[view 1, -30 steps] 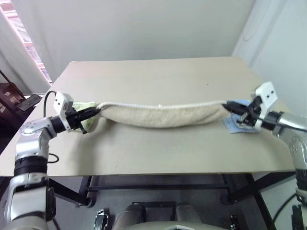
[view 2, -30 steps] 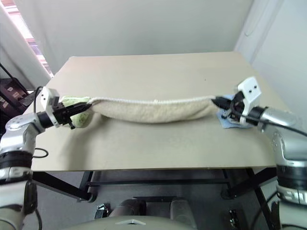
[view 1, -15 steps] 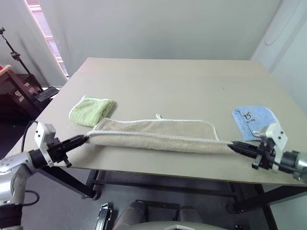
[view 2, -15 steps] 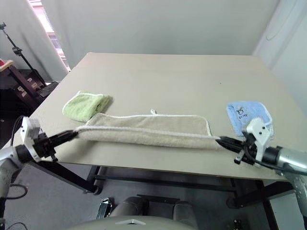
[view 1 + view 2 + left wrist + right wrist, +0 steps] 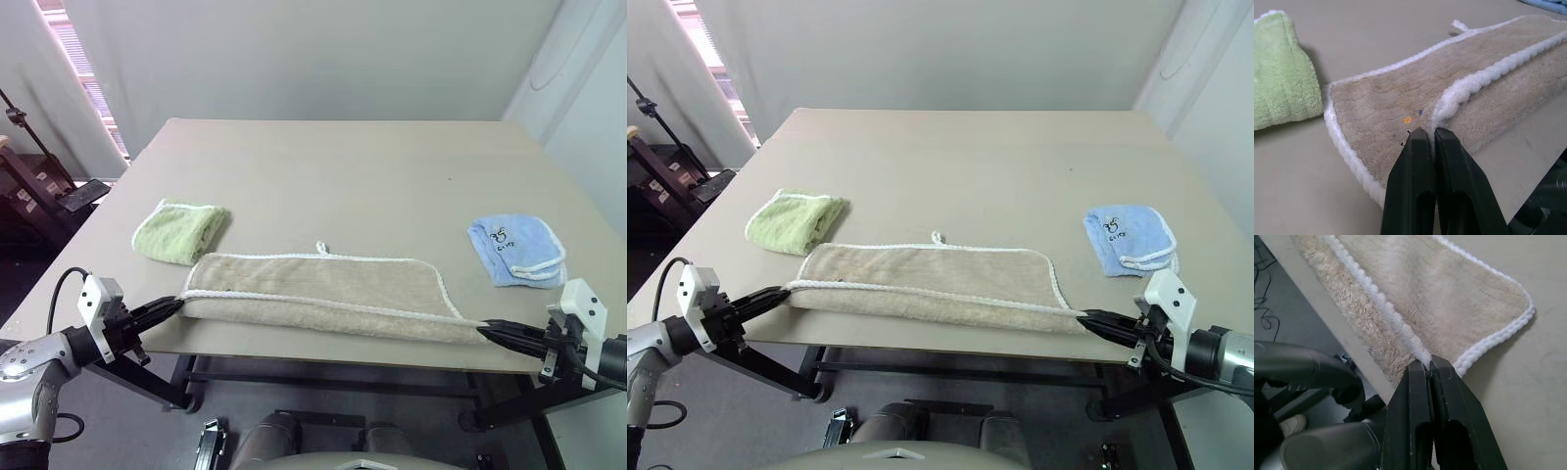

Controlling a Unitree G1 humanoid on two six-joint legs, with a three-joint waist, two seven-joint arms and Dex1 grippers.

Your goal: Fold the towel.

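Observation:
My right gripper holds the beige towel's near corner. It will let that corner, now at the table's near edge, go on its far corner [image 5: 419, 258] [image 5: 1526, 301] closest to the light-blue towel.
The beige towel [image 5: 313, 292] with white corded edging lies folded lengthwise along the table's near edge, its small white loop [image 5: 320, 248] pointing away from me. My left gripper [image 5: 172, 305] is shut on the towel's near left corner, seen close up in the left wrist view, where its fingers [image 5: 1418, 161] pinch the white cord. My right gripper [image 5: 485, 330] is shut on the near right corner; the right wrist view shows the cord [image 5: 1400, 330] clamped between the fingertips [image 5: 1420, 377]. The top layer's front edge lies slightly short of the table edge.
A small light-green folded towel [image 5: 182, 231] lies beyond the left end of the beige towel. A small light-blue folded towel [image 5: 516, 249] lies at the right. The beige table [image 5: 343, 166] stretches bare behind them. Walls close in behind and at right.
Both grippers have pulled the towel's held edge back toward me and down, laying it over the part resting on the table. The camera view has also shifted.

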